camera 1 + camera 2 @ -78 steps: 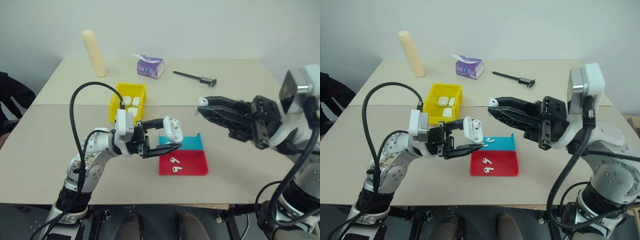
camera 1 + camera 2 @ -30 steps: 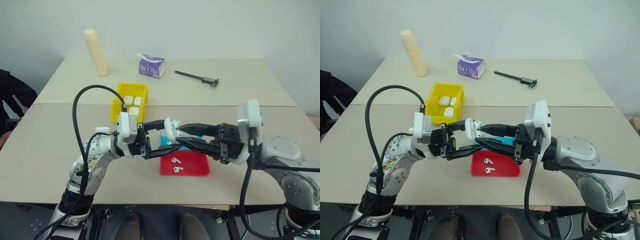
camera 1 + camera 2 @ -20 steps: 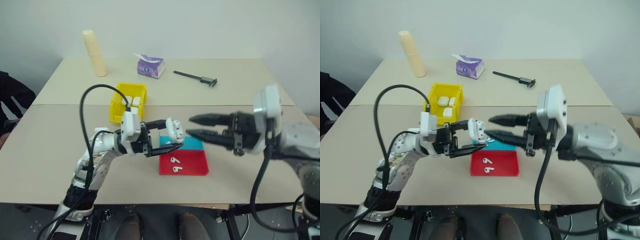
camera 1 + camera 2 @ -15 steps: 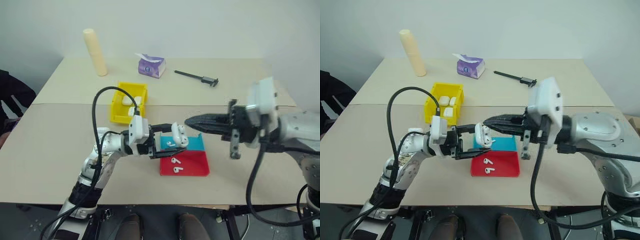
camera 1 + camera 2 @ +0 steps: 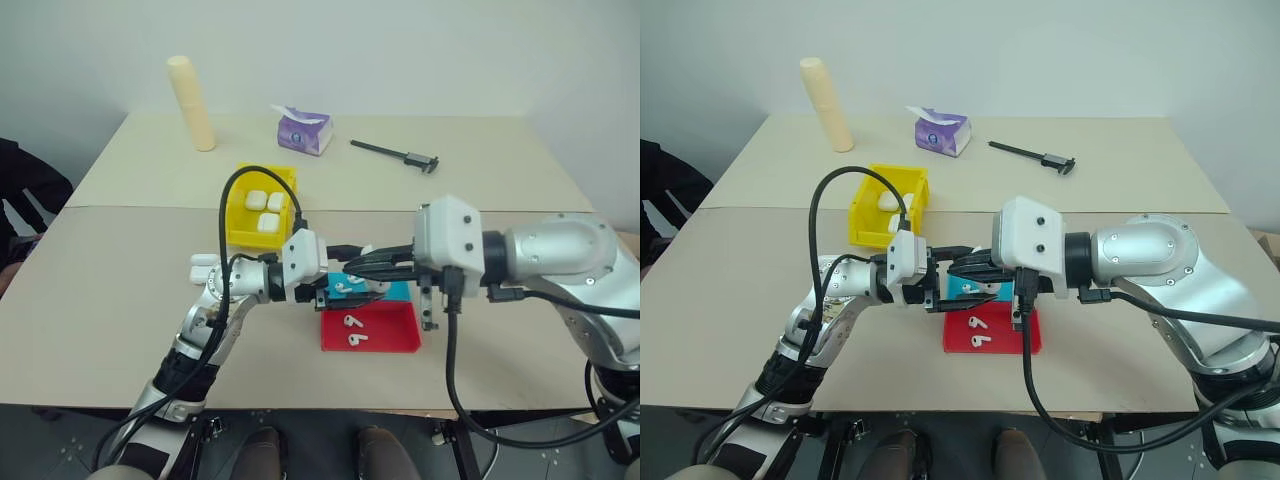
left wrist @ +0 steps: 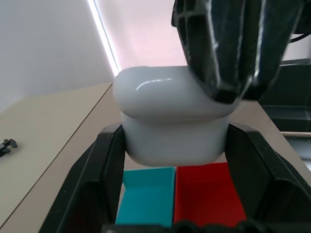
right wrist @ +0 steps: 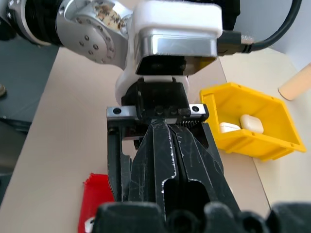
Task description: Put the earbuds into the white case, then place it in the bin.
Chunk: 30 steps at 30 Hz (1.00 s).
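The robot's left gripper should release the white case in the yellow bin, leaning (image 5: pixel 249 211) against the white cases in the bin.
My left gripper (image 6: pixel 175 145) has the white case (image 6: pixel 175 116) between its fingers and holds it above the trays, its lid still open. My right gripper (image 5: pixel 358 268) is shut, and its black fingertips (image 6: pixel 228 58) press on the top of the case's lid. Two earbuds (image 5: pixel 350 330) lie in the red tray (image 5: pixel 395 335) just below. The yellow bin (image 5: pixel 240 215) stands behind my left arm with several white cases (image 7: pixel 250 124) inside. Whether earbuds are inside the held case is hidden.
A blue tray (image 5: pixel 398 291) adjoins the red one on its far side. At the back of the table stand a cream cylinder (image 5: pixel 190 105), a purple tissue pack (image 5: pixel 303 130) and a black caliper (image 5: pixel 395 153). A person's dark sleeve (image 5: pixel 20 190) shows at the left edge.
My right gripper has shut and swung in leftward until its fingertips rest on the case. The left gripper has shifted slightly right and down with the case. The case's lid still sits open.
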Each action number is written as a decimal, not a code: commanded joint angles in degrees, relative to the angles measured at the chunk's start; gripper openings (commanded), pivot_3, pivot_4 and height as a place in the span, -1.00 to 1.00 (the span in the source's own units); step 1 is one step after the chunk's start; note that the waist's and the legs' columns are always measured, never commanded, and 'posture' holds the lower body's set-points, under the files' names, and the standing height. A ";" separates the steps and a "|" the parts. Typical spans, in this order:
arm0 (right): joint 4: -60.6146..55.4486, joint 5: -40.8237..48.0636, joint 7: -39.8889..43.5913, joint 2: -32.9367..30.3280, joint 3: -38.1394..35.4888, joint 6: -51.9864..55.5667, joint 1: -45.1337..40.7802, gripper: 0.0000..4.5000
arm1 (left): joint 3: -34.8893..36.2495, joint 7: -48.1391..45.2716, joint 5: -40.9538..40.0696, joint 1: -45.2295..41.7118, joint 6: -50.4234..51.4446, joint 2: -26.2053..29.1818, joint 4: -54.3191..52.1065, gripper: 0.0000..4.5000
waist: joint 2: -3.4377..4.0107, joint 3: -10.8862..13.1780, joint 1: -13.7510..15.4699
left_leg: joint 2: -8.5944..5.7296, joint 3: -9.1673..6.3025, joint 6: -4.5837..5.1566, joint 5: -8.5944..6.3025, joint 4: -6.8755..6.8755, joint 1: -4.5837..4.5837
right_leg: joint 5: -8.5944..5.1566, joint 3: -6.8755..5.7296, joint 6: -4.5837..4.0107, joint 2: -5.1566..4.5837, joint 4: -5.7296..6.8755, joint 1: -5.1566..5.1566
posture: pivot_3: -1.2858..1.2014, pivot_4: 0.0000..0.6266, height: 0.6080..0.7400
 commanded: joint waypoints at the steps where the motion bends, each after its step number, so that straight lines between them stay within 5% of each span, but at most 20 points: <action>1: 0.73 -4.83 0.97 -1.65 0.44 -2.88 1.05 -0.99 | 1.55 -0.69 -2.09 -0.12 -2.28 -0.35 -2.64 0.23 | 0.00 0.00 -0.01 | 0.00 0.00 0.00 0.00 0.00 0.01 | 0.00 -0.01 0.00 0.00 0.00 0.01 | 0.03 -0.52 1.00; 13: 1.93 -4.97 2.21 -2.18 -3.53 -4.36 2.44 -0.99 | 3.33 -0.85 -2.96 0.04 -2.57 -0.26 -3.03 0.23 | 0.00 0.00 0.03 | 0.00 0.01 0.00 0.00 0.01 0.02 | 0.00 -0.01 -0.01 -0.01 0.00 0.02 | 0.03 -0.52 1.00; 19: 1.54 1.98 -0.81 1.76 -10.81 -2.86 1.58 -0.99 | 5.66 1.36 -2.57 0.64 -4.21 -0.40 -2.42 0.23 | 0.00 0.00 0.01 | 0.00 0.01 0.00 0.00 0.01 0.03 | 0.01 0.00 -0.01 0.00 0.02 0.02 | 0.03 -0.52 1.00; 26: 2.17 1.86 -7.62 2.65 -15.06 0.60 6.46 -0.99 | 12.51 25.87 6.77 -6.89 3.62 -3.97 2.73 0.23 | -0.02 0.00 0.79 | -0.02 -0.03 0.00 0.00 0.05 0.05 | 0.04 -0.05 0.02 -0.03 0.01 0.12 | 0.03 -0.52 1.00; 30: 2.60 0.91 -9.37 3.94 -13.92 0.12 9.11 -0.99 | 12.67 40.36 16.60 -16.78 8.41 -3.95 18.05 0.23 | -0.02 0.00 1.15 | -0.08 -0.02 0.01 0.01 0.05 0.05 | 0.07 -0.02 0.07 -0.03 0.00 0.11 | 0.03 -0.52 1.00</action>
